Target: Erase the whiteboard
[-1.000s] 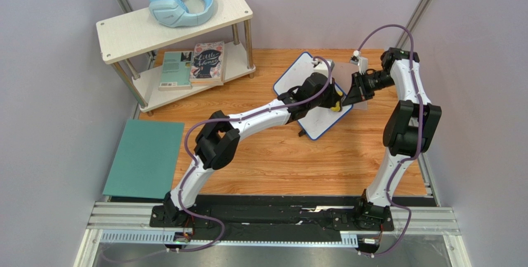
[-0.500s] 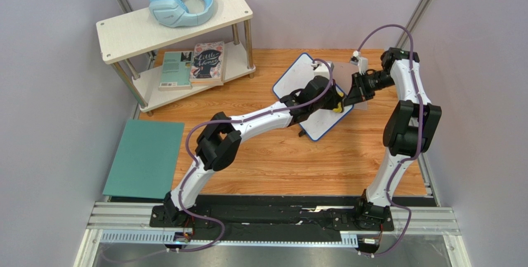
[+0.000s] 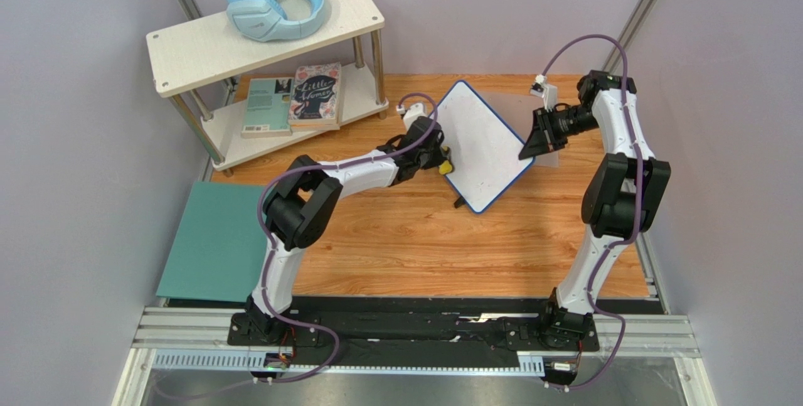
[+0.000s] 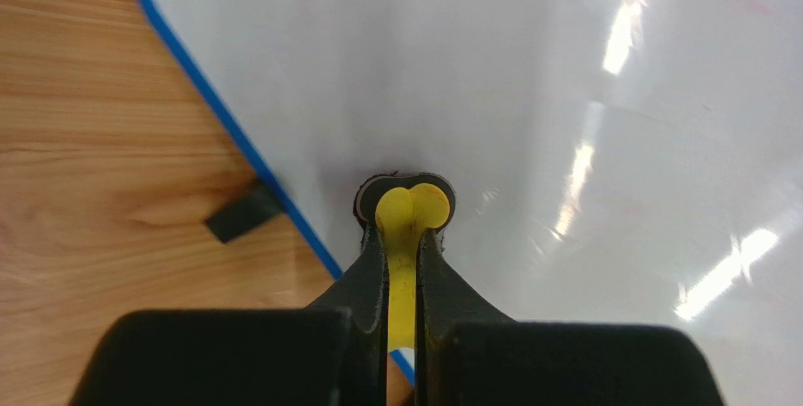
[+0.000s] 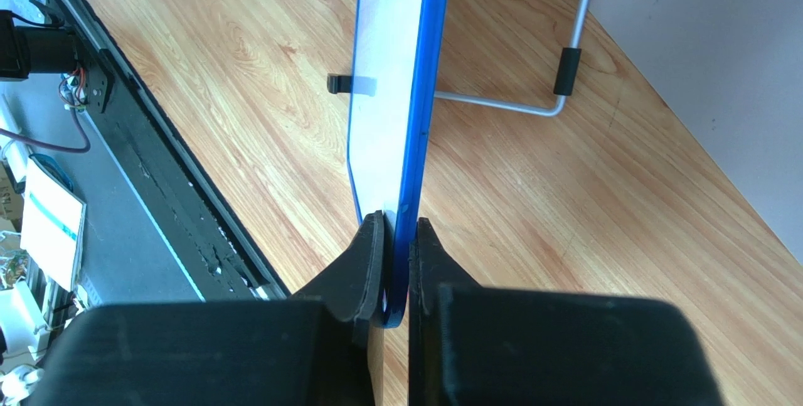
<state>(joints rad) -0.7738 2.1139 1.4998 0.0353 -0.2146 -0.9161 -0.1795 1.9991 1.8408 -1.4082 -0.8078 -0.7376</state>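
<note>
Next, I let go of the yellow eraser with my left gripper on the bare wood (image 3: 401,187) between the teal mat and the whiteboard, nearer the whiteboard.
The whiteboard (image 3: 483,141), white with a thin blue frame, stands tilted on the wooden table. My right gripper (image 3: 528,150) is shut on its right corner; in the right wrist view the fingers (image 5: 370,255) pinch the blue rim (image 5: 420,95) edge-on. My left gripper (image 3: 439,162) is shut on a yellow eraser (image 3: 444,168) at the board's left edge. In the left wrist view the eraser's round head (image 4: 415,203) presses on the glossy white face (image 4: 565,95), just inside the blue frame. A black foot (image 4: 243,216) sits below that edge.
A white two-tier shelf (image 3: 358,13) at the back left carries blue headphones (image 3: 273,3) and books (image 3: 294,97). A teal mat (image 3: 221,239) lies at the left. A metal stand leg (image 5: 499,105) lies behind the board.
My left arm has drawn the eraser from the board's lower right part across to its left edge. The right gripper has kept its hold on the corner.
</note>
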